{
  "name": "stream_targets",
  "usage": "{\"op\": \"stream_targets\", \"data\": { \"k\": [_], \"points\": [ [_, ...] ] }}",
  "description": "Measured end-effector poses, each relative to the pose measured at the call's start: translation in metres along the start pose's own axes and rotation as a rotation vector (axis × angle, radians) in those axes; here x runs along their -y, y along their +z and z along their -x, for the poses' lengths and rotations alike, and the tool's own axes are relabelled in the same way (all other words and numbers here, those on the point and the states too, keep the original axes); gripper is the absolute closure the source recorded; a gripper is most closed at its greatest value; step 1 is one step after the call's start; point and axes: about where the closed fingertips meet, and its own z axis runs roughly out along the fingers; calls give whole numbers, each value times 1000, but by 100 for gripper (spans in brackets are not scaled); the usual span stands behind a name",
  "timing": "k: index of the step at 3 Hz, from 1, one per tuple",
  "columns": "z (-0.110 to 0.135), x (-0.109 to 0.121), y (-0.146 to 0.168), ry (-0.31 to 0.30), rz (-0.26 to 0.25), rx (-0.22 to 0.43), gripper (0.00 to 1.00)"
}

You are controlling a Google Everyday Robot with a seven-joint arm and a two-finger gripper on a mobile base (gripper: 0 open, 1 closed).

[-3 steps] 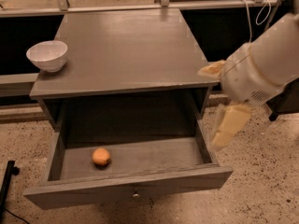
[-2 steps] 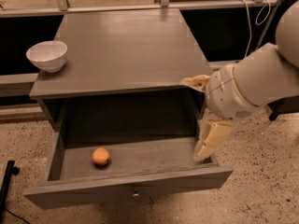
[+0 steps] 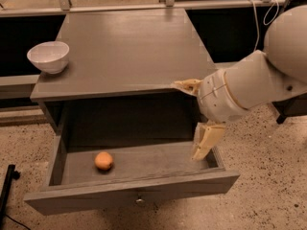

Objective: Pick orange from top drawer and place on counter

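Next, my gripper will go to the orange's sides (image 3: pixel 104 160), at the bottom of the open top drawer, and close there.
The orange (image 3: pixel 103 161) lies on the floor of the open top drawer (image 3: pixel 144 186), left of its middle. The drawer is pulled out below the grey counter (image 3: pixel 129 47), with a small round knob (image 3: pixel 139 201) on its front panel. My gripper (image 3: pixel 194 114) is open and empty at the drawer's right side, well to the right of the orange. One finger (image 3: pixel 186 85) sits by the counter's front right corner and the other finger (image 3: pixel 205 142) hangs over the drawer's right end.
A white bowl (image 3: pixel 48 56) stands on the counter's left edge. A rail (image 3: pixel 144 6) runs behind the counter. Speckled floor (image 3: pixel 268 176) surrounds the cabinet. A dark object (image 3: pixel 8 186) leans at the lower left.
My arm and gripper have moved left, from beside the cabinet to the drawer's right end. The orange, bowl and drawer have not moved.
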Motion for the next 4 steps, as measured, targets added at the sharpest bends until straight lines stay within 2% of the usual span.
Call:
{"op": "stream_targets", "data": {
  "k": [1, 2, 3, 4],
  "points": [
    [9, 13, 56, -31, 11, 91, 0],
    [8, 24, 108, -39, -8, 115, 0],
    [-3, 29, 156, -12, 11, 96, 0],
    [0, 26, 183, -19, 51, 153, 0]
  ]
}}
